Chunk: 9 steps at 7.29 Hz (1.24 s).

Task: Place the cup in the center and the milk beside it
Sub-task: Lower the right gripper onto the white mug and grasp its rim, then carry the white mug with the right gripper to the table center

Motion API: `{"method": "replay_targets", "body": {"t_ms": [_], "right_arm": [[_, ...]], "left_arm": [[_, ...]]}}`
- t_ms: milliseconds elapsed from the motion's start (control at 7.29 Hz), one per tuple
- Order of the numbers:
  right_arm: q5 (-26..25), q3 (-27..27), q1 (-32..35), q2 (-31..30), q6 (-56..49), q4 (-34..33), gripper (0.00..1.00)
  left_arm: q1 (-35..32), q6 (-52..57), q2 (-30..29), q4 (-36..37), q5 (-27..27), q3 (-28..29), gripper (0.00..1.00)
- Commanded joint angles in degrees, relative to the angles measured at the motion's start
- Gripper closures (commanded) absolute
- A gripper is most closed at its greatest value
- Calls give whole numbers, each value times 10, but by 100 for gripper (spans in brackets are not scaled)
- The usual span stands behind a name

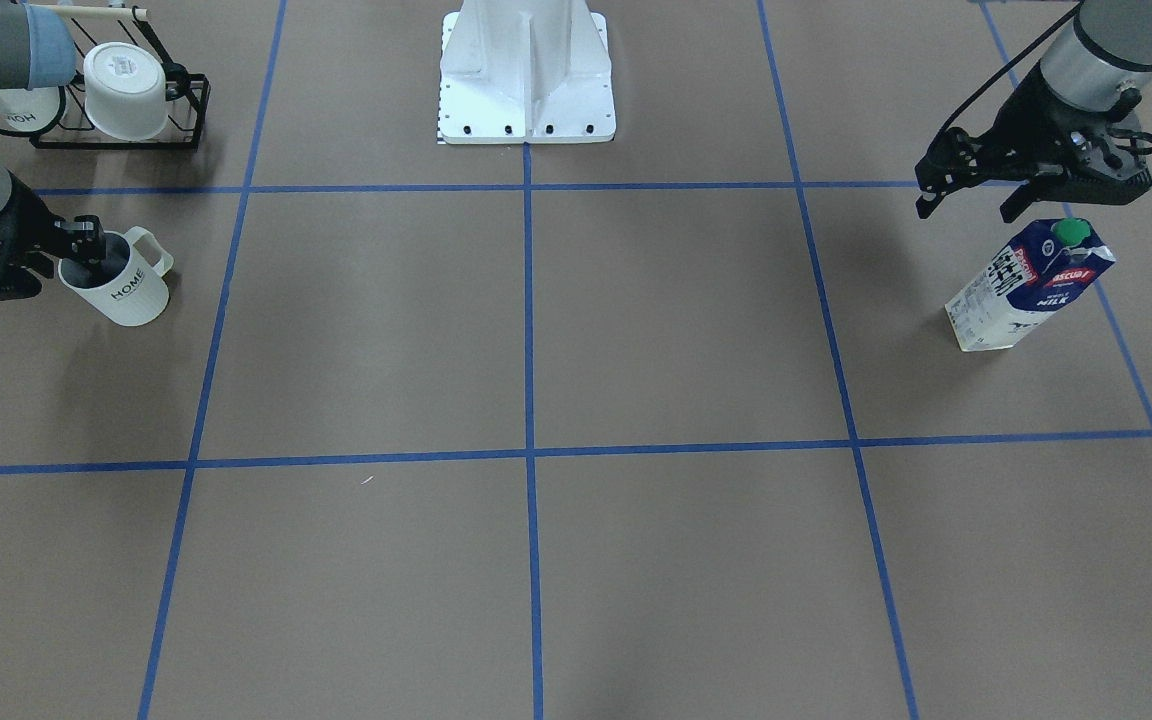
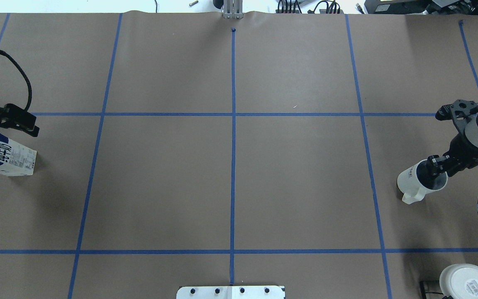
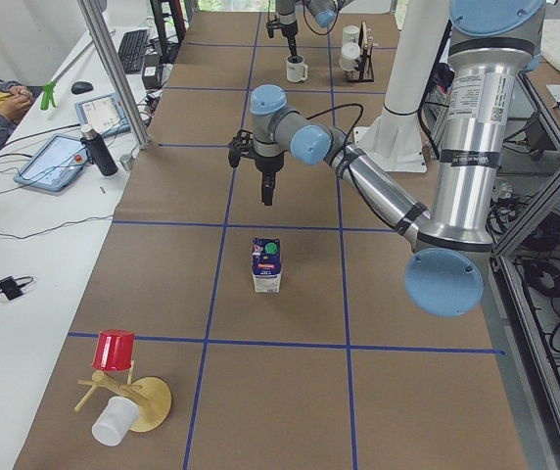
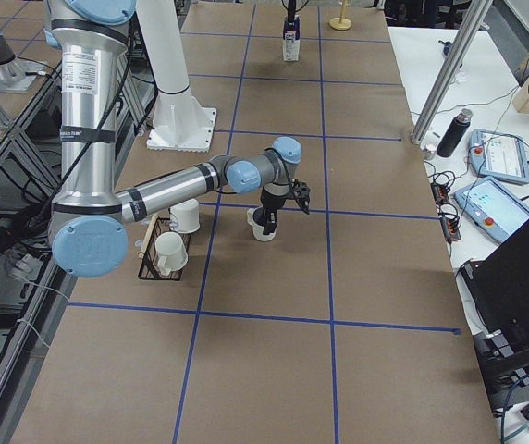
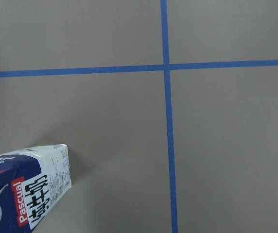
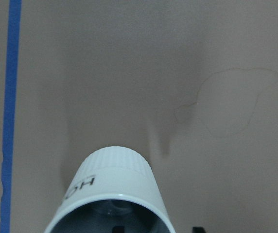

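Observation:
I need to let go of the cup with my right gripper just beyond the blue tape crossing [image 1: 542, 491] in front of the white base.
The cup [image 1: 126, 290] is a white ribbed mug with "HOME" lettering; it stands on the table at the robot's right end, also in the overhead view [image 2: 415, 180] and the right wrist view [image 6: 114, 189]. My right gripper [image 1: 88, 252] is at its rim, one finger inside and one outside, closing on the wall. The milk [image 1: 1026, 290] stands upright at the robot's left end, also in the overhead view [image 2: 6, 155] and the left wrist view [image 5: 27, 189]. My left gripper [image 1: 968, 212] hangs open just above and behind its green cap, not touching it.
A black wire rack [image 1: 186, 125] with two white mugs stands behind the cup, near the right arm. The robot's white base [image 1: 526, 90] is at the middle back. A wooden stand with a red cup [image 3: 114, 350] is at the far left end. Blue tape lines grid the table.

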Motion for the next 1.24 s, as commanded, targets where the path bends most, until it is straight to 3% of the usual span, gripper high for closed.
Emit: {"method": "replay_targets", "body": {"t_ms": [0, 275, 412, 549, 686, 824, 1098], "right_arm": [[1, 5, 1, -1, 2, 0, 100], [7, 54, 13, 38, 43, -9, 100], [6, 42, 8, 106, 82, -39, 100], [4, 17, -8, 217, 124, -111, 100], [0, -41, -30, 311, 167, -134, 100], [0, -114, -44, 382, 207, -107, 100], [-2, -310, -72, 508, 295, 19, 100]], "left_arm": [[0, 0, -1, 0, 0, 0, 2], [-1, 0, -2, 0, -2, -5, 2], [-2, 0, -1, 0, -3, -6, 2], [-3, 0, 0, 0, -3, -8, 2], [-10, 0, 1, 0, -4, -9, 2], [-15, 0, 2, 0, -4, -11, 2], [-39, 2, 3, 1, -5, -13, 2]]}}
